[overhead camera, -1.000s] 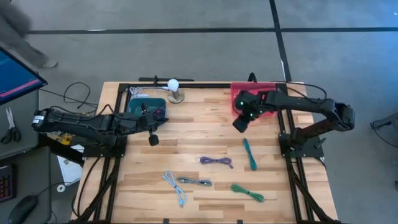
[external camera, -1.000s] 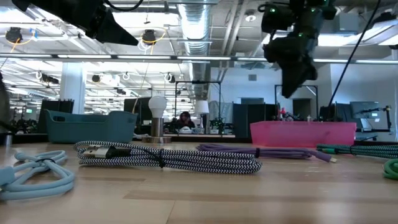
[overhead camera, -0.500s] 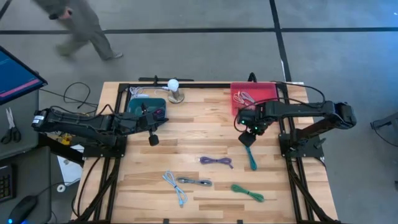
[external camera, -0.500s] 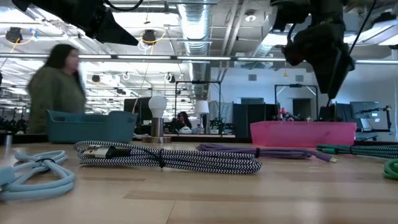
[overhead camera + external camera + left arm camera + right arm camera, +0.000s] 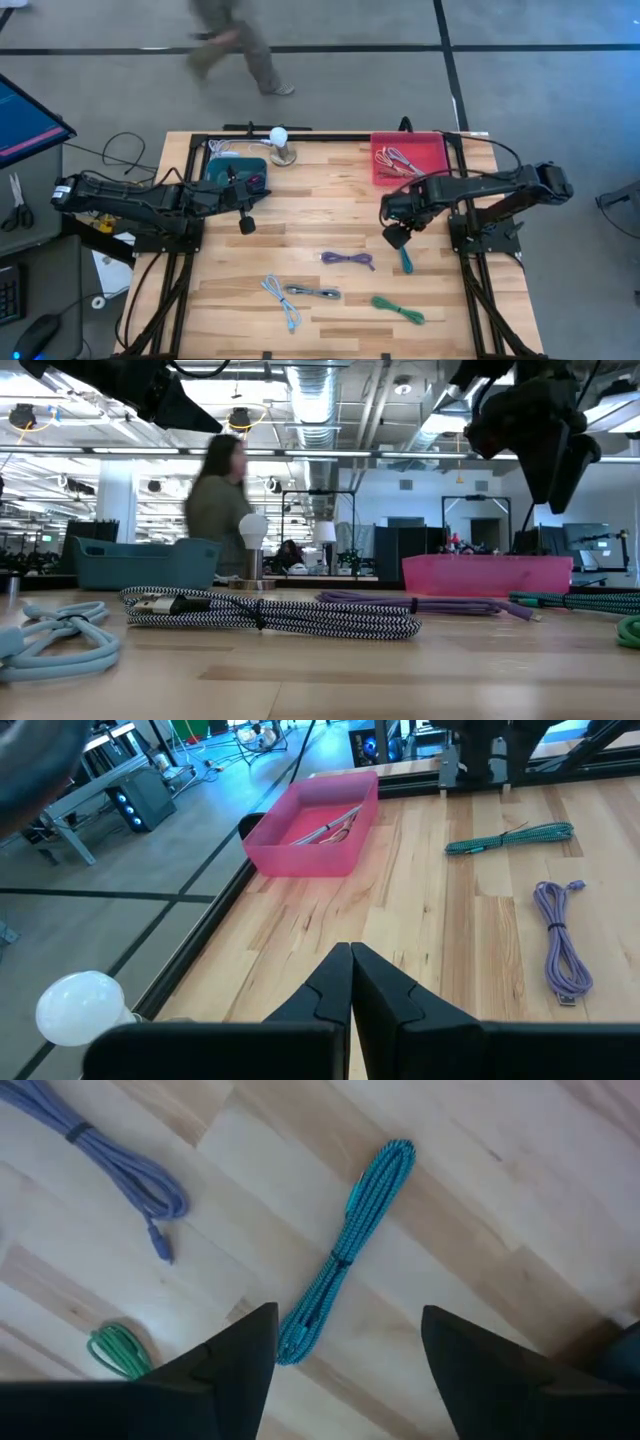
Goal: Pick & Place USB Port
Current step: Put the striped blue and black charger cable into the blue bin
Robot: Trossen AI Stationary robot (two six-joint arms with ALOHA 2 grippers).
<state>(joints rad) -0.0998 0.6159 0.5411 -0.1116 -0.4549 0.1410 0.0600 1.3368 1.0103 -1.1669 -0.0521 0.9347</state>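
The robot's right gripper will close on the middle of the teal cable (image 5: pixel 404 255) (image 5: pixel 333 1282), just on the near side of the cable's black tie.
Several coiled USB cables lie flat on the wooden table: a teal one (image 5: pixel 404 260), a purple one (image 5: pixel 347 259), a striped one (image 5: pixel 312 292), a light blue one (image 5: pixel 283 300) and a green one (image 5: pixel 398 309). My right gripper (image 5: pixel 397 236) hangs open above the teal cable (image 5: pixel 345 1250), pointing down, its fingers standing either side of the cable's near end without touching it. A pink bin (image 5: pixel 408 155) at the far right holds a pinkish cable. My left gripper (image 5: pixel 247 225) waits shut above the table's left part.
A teal bin (image 5: pixel 237 172) and a white bulb on a stand (image 5: pixel 280 140) sit at the far edge. A black frame runs around the table. A person walks across the floor beyond the far edge. Bare wood lies between the two arms.
My right gripper has swung from above the pink bin toward the table's near edge, rolling as it went, and now hangs over the teal cable. Its fingers have opened. The pinkish cable shows in the bin. A person has walked past behind the table.
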